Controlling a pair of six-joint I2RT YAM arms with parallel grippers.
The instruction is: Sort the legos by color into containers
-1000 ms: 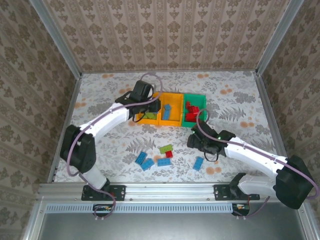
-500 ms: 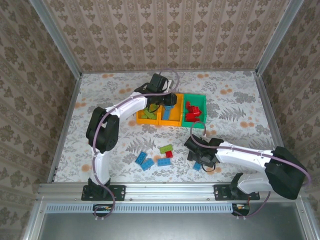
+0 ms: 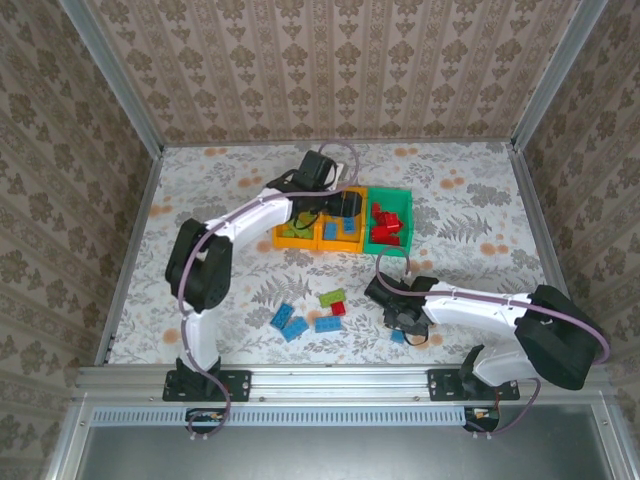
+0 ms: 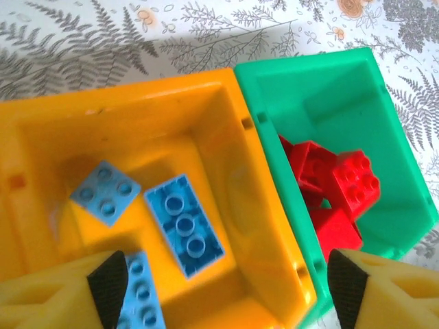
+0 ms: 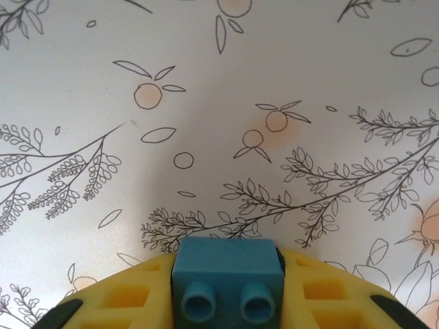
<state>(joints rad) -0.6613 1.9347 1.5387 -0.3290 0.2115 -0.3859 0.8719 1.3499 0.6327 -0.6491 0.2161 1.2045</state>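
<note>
I should release the blue brick from my right gripper among the blue bricks in the middle orange bin [image 3: 336,206].
My left gripper [image 3: 345,207] hangs open over the middle orange bin [image 3: 354,243], nothing between its fingers. In the left wrist view that bin [image 4: 226,110] holds three blue bricks [image 4: 184,225], and the green bin [image 4: 322,82] to its right holds red bricks [image 4: 333,188]. The left gripper [image 4: 226,295] is left of the wall between the two bins. Low over the table, my right gripper [image 3: 400,322] is shut on a small blue brick [image 3: 398,336]. That blue brick [image 5: 228,277] sits studs-forward between the yellow fingers [image 5: 116,301].
Loose bricks lie on the patterned table left of the right gripper: three blue [image 3: 288,322] [image 3: 327,324], one lime green [image 3: 333,297], one red [image 3: 338,308]. The left orange bin [image 3: 283,238] holds green bricks. Metal rails edge the table.
The left gripper swung right from the left orange bin to the middle one. The right gripper came down toward the near edge onto the loose blue brick and shut on it.
</note>
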